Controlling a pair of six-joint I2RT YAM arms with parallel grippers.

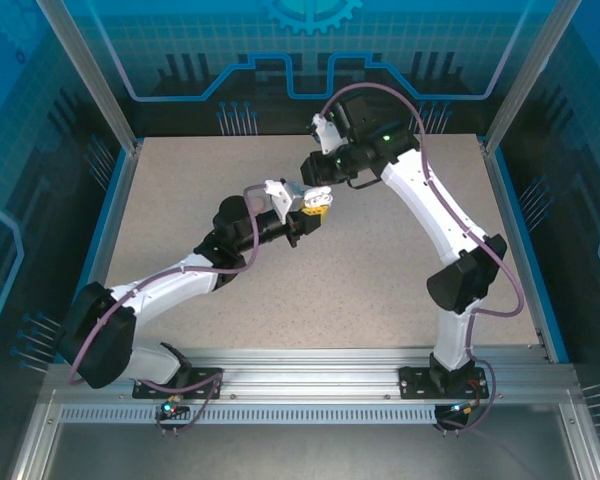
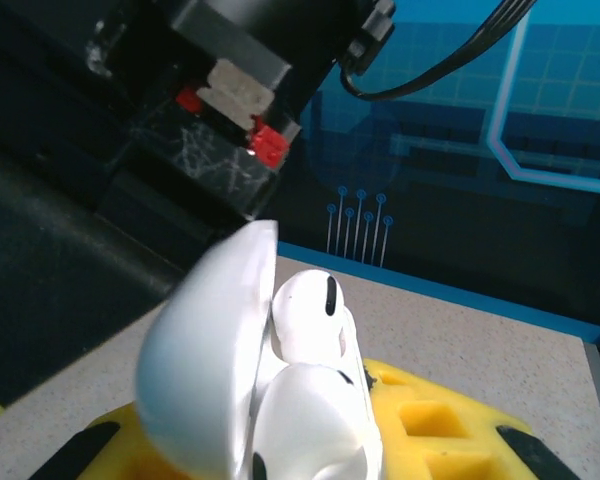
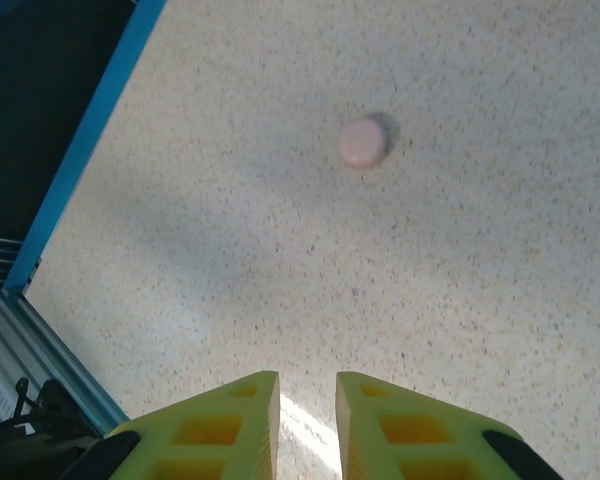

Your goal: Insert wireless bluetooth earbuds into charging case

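Next, I open my left gripper to let the white charging case go, leaving it on the bare middle of the speckled beige tabletop point(image 1: 342, 236). The case is still held above the table.
My left gripper point(image 2: 280, 445) is shut on the white charging case point(image 2: 205, 345), which it holds above the table with the lid swung open. One glossy white earbud point(image 2: 305, 315) sits upright in the case, and a second white earbud point(image 2: 315, 410) lies just below it. In the top view the case point(image 1: 314, 196) hangs over the table's middle, close under the right arm's wrist. My right gripper point(image 3: 307, 390) points down at the table, its yellow fingers a narrow gap apart with nothing between them. A small pale pink round piece point(image 3: 363, 143) lies on the table beyond them.
A speckled beige tabletop point(image 1: 380, 290) is bordered by a blue rim point(image 1: 525, 250) and glass walls. The right arm's black body point(image 2: 210, 90) looms close above the held case. An aluminium rail point(image 1: 310, 370) runs along the near edge.
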